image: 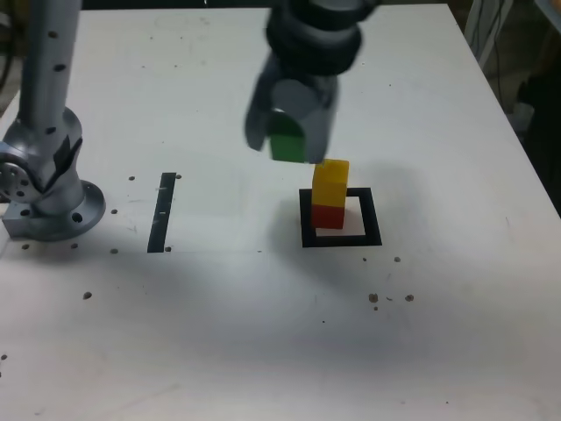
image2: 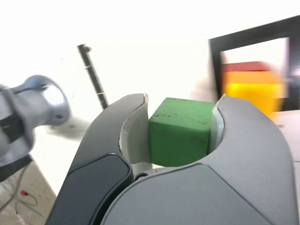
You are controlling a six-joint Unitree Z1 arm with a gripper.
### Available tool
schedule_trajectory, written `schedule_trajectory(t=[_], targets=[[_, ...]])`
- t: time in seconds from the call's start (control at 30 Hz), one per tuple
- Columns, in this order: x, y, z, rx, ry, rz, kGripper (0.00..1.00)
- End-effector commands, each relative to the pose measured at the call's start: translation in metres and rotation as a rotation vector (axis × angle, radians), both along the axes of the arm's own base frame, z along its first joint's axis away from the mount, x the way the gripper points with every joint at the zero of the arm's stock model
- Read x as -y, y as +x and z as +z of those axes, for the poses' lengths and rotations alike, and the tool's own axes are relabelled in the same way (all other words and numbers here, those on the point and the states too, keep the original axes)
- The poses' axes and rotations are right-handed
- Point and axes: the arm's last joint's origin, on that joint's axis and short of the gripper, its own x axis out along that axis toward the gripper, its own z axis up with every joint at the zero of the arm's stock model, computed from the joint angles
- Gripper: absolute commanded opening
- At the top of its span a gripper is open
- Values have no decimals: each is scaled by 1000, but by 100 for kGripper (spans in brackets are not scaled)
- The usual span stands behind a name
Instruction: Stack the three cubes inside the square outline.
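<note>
My gripper is going to let go of the green cube on top of the yellow cube (image: 331,160) (image2: 253,97), so that it becomes the highest block of the stack.
My gripper (image: 287,139) is shut on the green cube (image: 287,146), which hangs in the air just to the exterior view's left of the stack and above it. The wrist view shows the green cube (image2: 180,130) clamped between both fingers (image2: 131,136). A yellow cube (image: 330,181) rests on a red cube (image: 329,216) inside the black square outline (image: 340,239). In the wrist view the yellow cube (image2: 253,93), the red cube (image2: 246,67) and the square outline (image2: 218,65) lie beyond the fingers, blurred.
A thin black strip (image: 162,211) lies on the white table (image: 263,333) at the exterior view's left. The arm's grey base (image: 48,189) stands at the far left edge. Small dark specks dot the tabletop.
</note>
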Motion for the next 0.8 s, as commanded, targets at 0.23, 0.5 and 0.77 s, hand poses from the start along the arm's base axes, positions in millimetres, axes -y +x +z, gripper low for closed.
schedule_trajectory(t=[0.23,0.5,0.77], targets=[[0,30,28,146,-39,-23,3],[-4,39,5,72,-44,-3,3],[-11,34,-3,25,-43,12,3]])
